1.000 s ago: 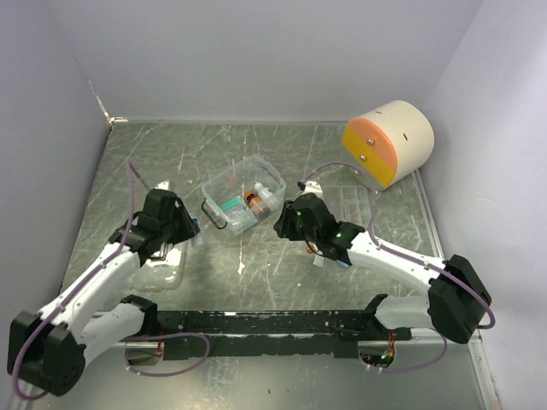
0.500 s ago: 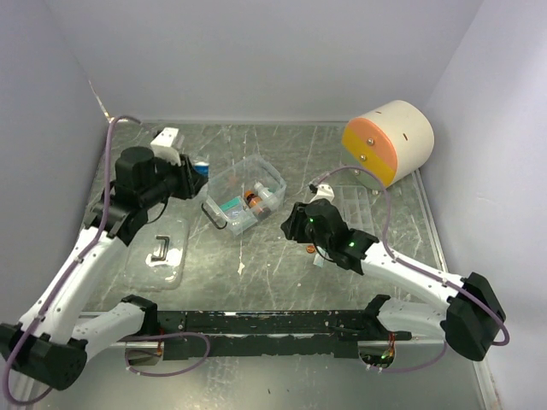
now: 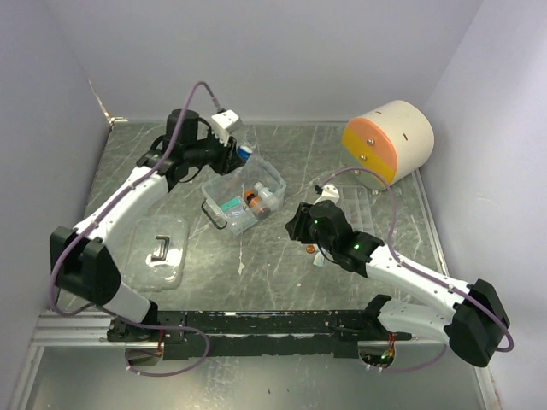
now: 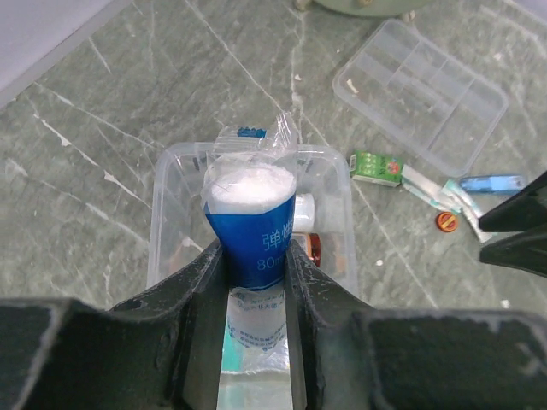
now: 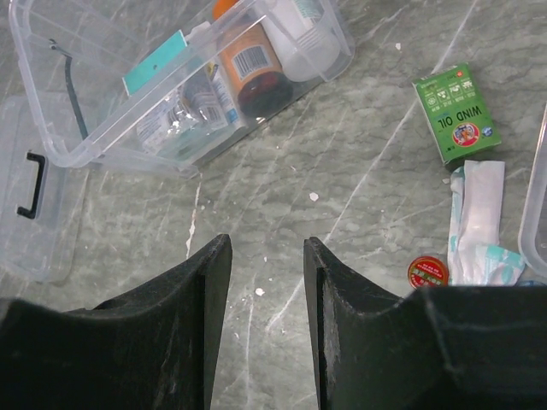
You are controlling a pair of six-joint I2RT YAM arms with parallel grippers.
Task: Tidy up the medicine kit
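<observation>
My left gripper will let go of the blue-and-white roll inside the medicine kit (image 3: 247, 182), beside the white bottle's cap.
The medicine kit (image 3: 244, 195) is a clear open box at mid table holding a brown bottle, a white bottle and a teal pack. My left gripper (image 3: 242, 152) hovers over its far edge, shut on a blue-and-white roll (image 4: 252, 213) in clear wrap. The kit's rim (image 4: 162, 213) lies right below that roll. The clear lid (image 3: 161, 250) with its black handle lies flat to the left. My right gripper (image 5: 267, 243) is open and empty over bare table, just right of the kit (image 5: 111, 128). The clear divided tray (image 3: 355, 205) rests to the right.
A green Wind Oil box (image 5: 455, 111), a white sachet (image 5: 477, 218) and a small red tin (image 5: 428, 272) lie between the kit and the tray. A large cream cylinder (image 3: 389, 141) with an orange face stands at the back right. Walls close three sides.
My left arm has swung from beside the lid up and to the right, carrying the roll to above the kit. The right gripper has shifted slightly right.
</observation>
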